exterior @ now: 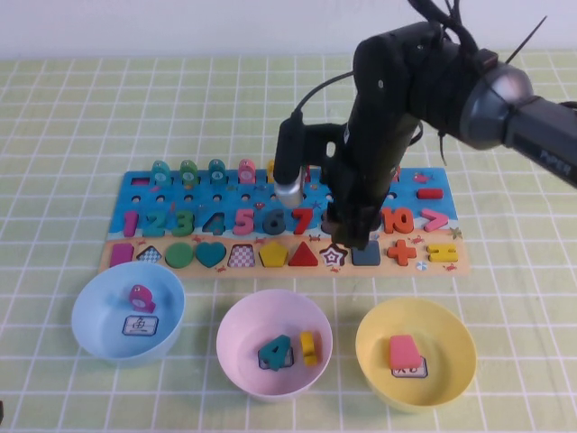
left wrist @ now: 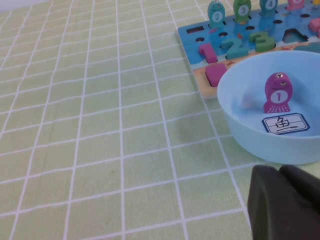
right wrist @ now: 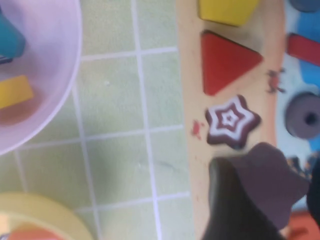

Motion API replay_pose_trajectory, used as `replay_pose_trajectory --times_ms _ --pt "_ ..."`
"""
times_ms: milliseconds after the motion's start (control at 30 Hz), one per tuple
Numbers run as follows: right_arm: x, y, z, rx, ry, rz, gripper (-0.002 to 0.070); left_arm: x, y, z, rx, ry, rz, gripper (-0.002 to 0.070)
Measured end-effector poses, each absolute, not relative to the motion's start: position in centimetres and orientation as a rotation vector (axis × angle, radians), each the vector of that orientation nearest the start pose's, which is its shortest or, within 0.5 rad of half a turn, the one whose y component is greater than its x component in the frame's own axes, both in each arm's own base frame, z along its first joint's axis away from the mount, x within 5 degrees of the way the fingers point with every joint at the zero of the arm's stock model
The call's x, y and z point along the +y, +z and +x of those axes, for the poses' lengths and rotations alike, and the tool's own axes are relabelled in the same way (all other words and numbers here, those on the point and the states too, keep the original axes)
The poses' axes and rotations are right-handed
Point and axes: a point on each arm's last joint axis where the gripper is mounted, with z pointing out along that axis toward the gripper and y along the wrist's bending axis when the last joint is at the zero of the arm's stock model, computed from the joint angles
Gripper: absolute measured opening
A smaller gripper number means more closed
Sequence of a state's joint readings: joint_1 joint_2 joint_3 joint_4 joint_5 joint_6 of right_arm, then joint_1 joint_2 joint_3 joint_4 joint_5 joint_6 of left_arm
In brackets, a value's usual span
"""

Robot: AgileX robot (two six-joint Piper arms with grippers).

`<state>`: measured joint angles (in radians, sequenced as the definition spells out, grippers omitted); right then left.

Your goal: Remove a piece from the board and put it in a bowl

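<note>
My right gripper will let go of the brown star piece in the yellow bowl [exterior: 391, 379], in front of the pink trapezoid.
My right gripper [exterior: 358, 237] is over the board [exterior: 433, 209], at its front row of shapes. It is shut on the dull brown star piece [right wrist: 270, 172], held a little above the board [right wrist: 189, 75]. Beside it the empty star slot [right wrist: 231, 121] shows brown and white stripes; in the high view the slot [exterior: 334, 257] lies between the red triangle [exterior: 303, 254] and a dark blue piece. The yellow bowl [exterior: 453, 336] stands in front of the board at the right, with a pink trapezoid [exterior: 402, 351] and a label card inside. My left gripper [left wrist: 282, 172] is shut and empty, low beside the light blue bowl [left wrist: 240, 120].
The pink bowl [exterior: 242, 336] holds a teal 4 and a yellow piece. The light blue bowl [exterior: 95, 311] holds a purple fish peg [exterior: 141, 297] and a card. The yellow bowl's rim [right wrist: 45, 212] and the pink bowl [right wrist: 45, 100] show in the right wrist view. Green checked cloth covers the table.
</note>
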<state>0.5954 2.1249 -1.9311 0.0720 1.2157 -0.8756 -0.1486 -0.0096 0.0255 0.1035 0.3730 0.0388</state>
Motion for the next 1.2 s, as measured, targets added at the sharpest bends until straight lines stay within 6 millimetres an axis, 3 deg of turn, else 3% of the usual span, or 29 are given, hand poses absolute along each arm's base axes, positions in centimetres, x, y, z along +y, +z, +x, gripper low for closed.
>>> replay_pose_trajectory --times_ms 167,300,533,667,800,967,1200 --pt "25.6 27.4 35.6 2.142 0.023 -1.897 0.0284 -0.4 17.2 5.3 1.855 0.026 0.239 -0.0005" --pt "25.0 28.4 32.4 2.152 0.038 -1.923 0.0284 -0.4 17.2 5.3 1.855 0.026 0.239 -0.0005" --pt "22.7 26.8 26.1 2.277 0.08 -1.929 0.0284 -0.4 17.2 5.3 1.855 0.026 0.239 -0.0005" --pt "21.2 24.5 24.1 2.323 0.089 -1.946 0.0284 -0.4 17.2 5.3 1.855 0.026 0.239 -0.0005" --pt "20.8 22.6 23.7 2.361 0.089 -1.879 0.0284 -0.4 17.2 5.3 1.855 0.026 0.239 -0.0005" --pt "21.3 22.5 24.5 2.335 0.076 -1.728 0.029 -0.4 17.2 5.3 1.855 0.026 0.239 -0.0005" --pt "21.3 21.2 24.6 2.389 0.063 -1.76 0.0498 -0.4 17.2 5.3 1.855 0.026 0.239 -0.0005"
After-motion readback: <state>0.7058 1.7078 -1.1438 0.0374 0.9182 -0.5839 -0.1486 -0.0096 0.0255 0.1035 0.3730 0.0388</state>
